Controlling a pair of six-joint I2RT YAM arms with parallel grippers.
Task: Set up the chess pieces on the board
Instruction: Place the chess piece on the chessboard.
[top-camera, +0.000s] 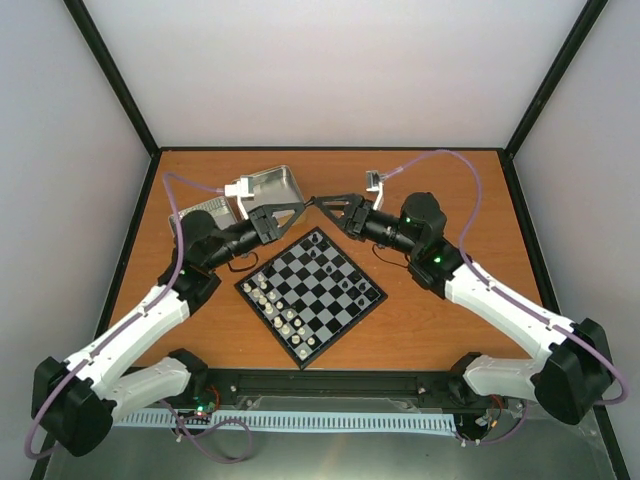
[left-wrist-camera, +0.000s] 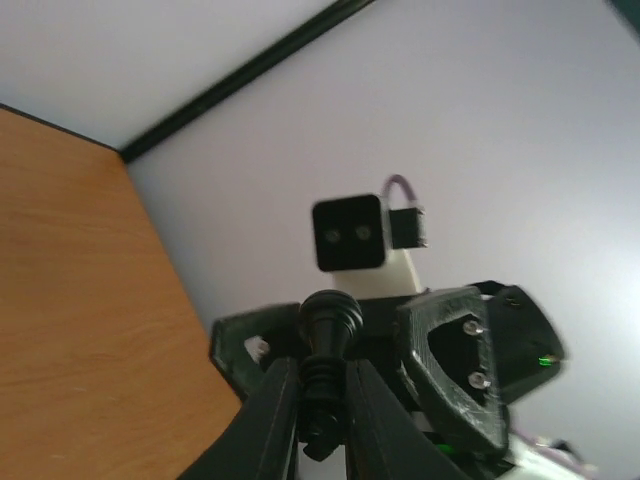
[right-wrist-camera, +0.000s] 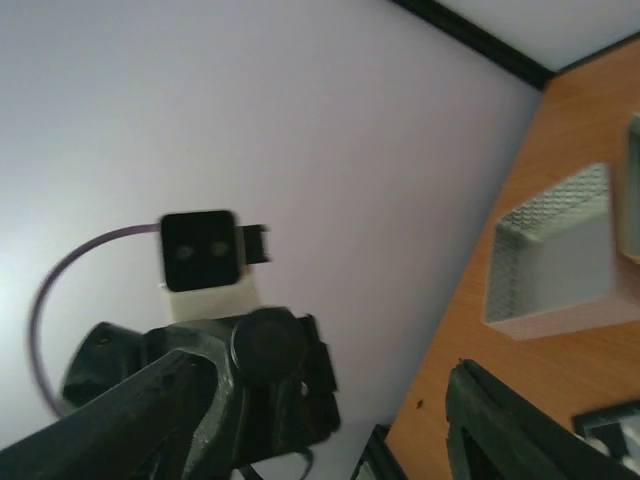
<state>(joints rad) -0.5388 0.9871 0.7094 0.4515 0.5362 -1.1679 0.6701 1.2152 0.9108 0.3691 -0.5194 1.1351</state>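
Next, my left gripper lets go of the black chess piece midway along the board's edge row opposite the white chess pieces (top-camera: 340, 263).
The board (top-camera: 330, 292) lies as a diamond in the table's middle. White chess pieces (top-camera: 277, 302) line its near-left side and a few black chess pieces (top-camera: 351, 286) stand on its right half. Both grippers meet in the air above the board's far corner. My left gripper (top-camera: 305, 204) is shut on a black chess piece (left-wrist-camera: 328, 345), gripped by its ribbed stem, base pointing away. My right gripper (top-camera: 322, 203) is open, its jaws standing either side of that piece's base. In the right wrist view the piece's round end (right-wrist-camera: 268, 345) shows between my right gripper's (right-wrist-camera: 330, 385) spread fingers.
A silver metal tin and a grey mesh basket stand at the back left, the tin (top-camera: 272, 184) just behind the left gripper, the basket (top-camera: 205, 212) beside the left forearm. Both tin and basket show in the right wrist view. Grey walls with black corner posts enclose the table.
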